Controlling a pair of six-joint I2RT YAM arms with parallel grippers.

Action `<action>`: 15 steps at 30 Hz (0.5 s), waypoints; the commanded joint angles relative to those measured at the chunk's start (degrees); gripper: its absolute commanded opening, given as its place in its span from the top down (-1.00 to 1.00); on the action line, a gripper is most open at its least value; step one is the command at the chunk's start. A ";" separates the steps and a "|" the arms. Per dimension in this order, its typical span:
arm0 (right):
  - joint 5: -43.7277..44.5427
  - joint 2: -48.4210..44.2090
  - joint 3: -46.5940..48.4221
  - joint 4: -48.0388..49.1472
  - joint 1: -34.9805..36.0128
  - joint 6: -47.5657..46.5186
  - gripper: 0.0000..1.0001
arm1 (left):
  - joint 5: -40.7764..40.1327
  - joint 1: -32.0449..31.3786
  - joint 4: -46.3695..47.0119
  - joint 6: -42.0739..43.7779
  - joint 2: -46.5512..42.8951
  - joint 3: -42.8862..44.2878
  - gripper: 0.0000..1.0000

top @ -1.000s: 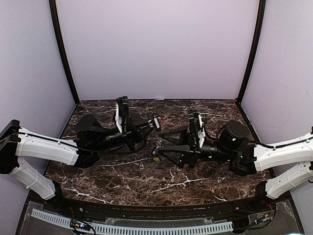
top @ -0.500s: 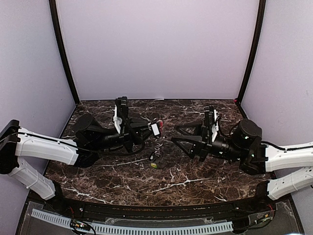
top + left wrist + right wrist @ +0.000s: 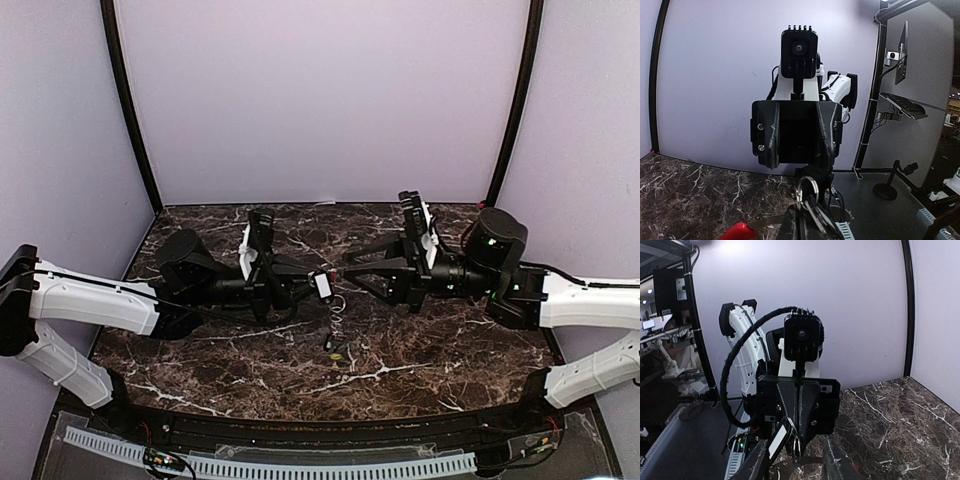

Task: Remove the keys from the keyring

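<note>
The tag rests against the left gripper's fingers beside the keyring, so the robot's right gripper should grab the keyring's free loop (image 3: 807,186) before the left gripper regrips it.
My left gripper (image 3: 322,286) is shut on the silver keyring (image 3: 338,302) and holds it above the table. In the left wrist view the keyring (image 3: 807,187) stands up out of the closed fingers (image 3: 790,225), with a red-headed key (image 3: 740,231) at the lower left. A white tag (image 3: 780,437) hangs beside the ring (image 3: 796,444). A yellow-headed key (image 3: 338,348) shows below the ring; I cannot tell whether it hangs or lies on the table. My right gripper (image 3: 348,270) is open, facing the left gripper, its tips just right of the ring and apart from it.
The dark marble table (image 3: 430,350) is closed in by lilac walls with black corner posts (image 3: 128,110). Both arms meet over the table's middle. A white cable rail (image 3: 300,465) runs along the near edge.
My left gripper has moved right and nearer with the keyring. My right gripper has swung back, now facing the left gripper's tip. The yellow-headed key has shifted right.
</note>
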 commanded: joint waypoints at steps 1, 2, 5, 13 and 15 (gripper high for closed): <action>-5.23 1.97 2.05 -1.66 -0.91 0.14 0.38 | 2.64 -0.22 0.99 -1.14 -1.85 2.00 1.00; -5.87 2.45 2.22 -1.65 -1.04 0.38 0.40 | 2.80 -0.22 0.82 -1.17 -1.89 2.00 1.00; -7.18 3.89 2.73 -1.53 -1.14 0.99 0.48 | 3.12 -0.26 0.49 -1.26 -1.76 2.09 1.00; -8.40 5.25 2.45 0.89 -1.15 2.15 0.90 | 3.65 -0.24 0.48 -1.23 -1.46 2.25 1.00; -8.44 5.45 2.44 0.98 -1.16 2.02 1.00 | 3.95 -0.22 0.44 -1.33 -1.36 2.29 1.00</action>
